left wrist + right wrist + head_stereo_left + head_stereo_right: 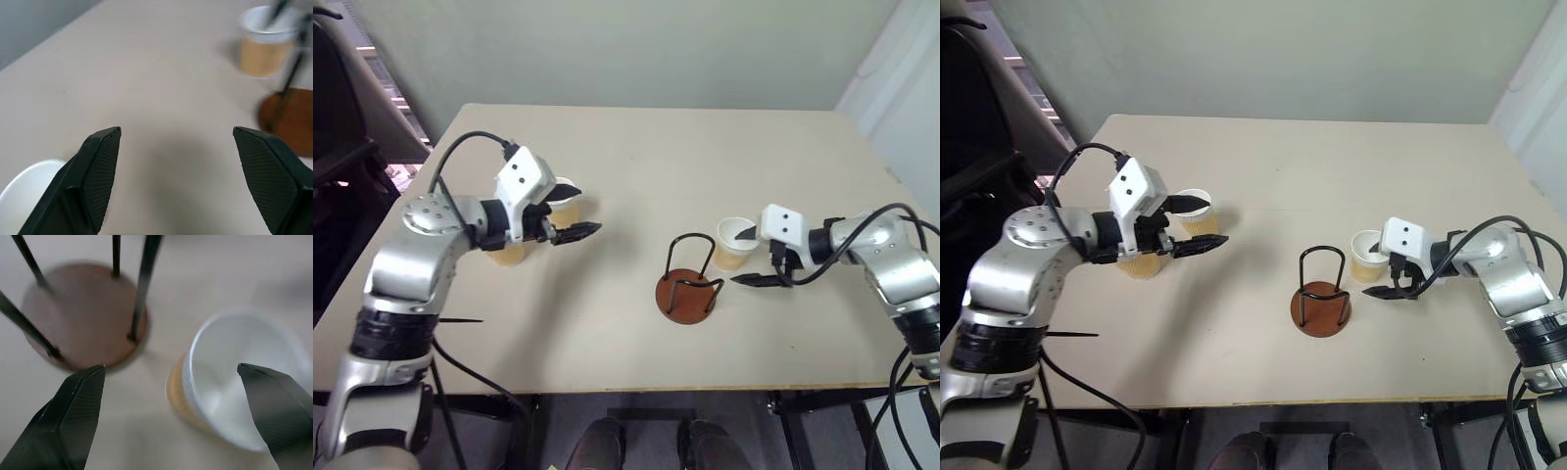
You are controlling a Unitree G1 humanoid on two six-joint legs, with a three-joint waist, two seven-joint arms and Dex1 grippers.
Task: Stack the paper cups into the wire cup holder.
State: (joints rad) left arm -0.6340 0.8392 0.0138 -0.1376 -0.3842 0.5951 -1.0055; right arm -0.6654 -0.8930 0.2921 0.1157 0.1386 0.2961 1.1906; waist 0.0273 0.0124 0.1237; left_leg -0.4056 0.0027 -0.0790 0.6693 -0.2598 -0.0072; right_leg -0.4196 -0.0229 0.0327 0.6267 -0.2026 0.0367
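The paper cup is partly hidden under my left gripper's wrist. My left gripper needs to go to it next and close on that cup's side (pixel 506 252) by the cup's rim.
The wire cup holder (pixel 688 285) stands near the table's middle, a brown disc with black wire loops and nothing inside it. Just right of it stands one paper cup (pixel 732 244), seen close in the right wrist view (pixel 230 382). My right gripper (pixel 750 257) is open, with one finger over the cup's mouth and the other in front of it. My left gripper (pixel 570 217) hovers open and empty at the left. A second cup (pixel 567 202) stands right behind its fingers. A third cup (pixel 1141 264) is partly hidden under the left wrist.
The beige table (pixel 607 343) has its front edge close below the holder. A dark chair (pixel 337 127) stands off the table's left side. A pale wall runs behind the far edge.
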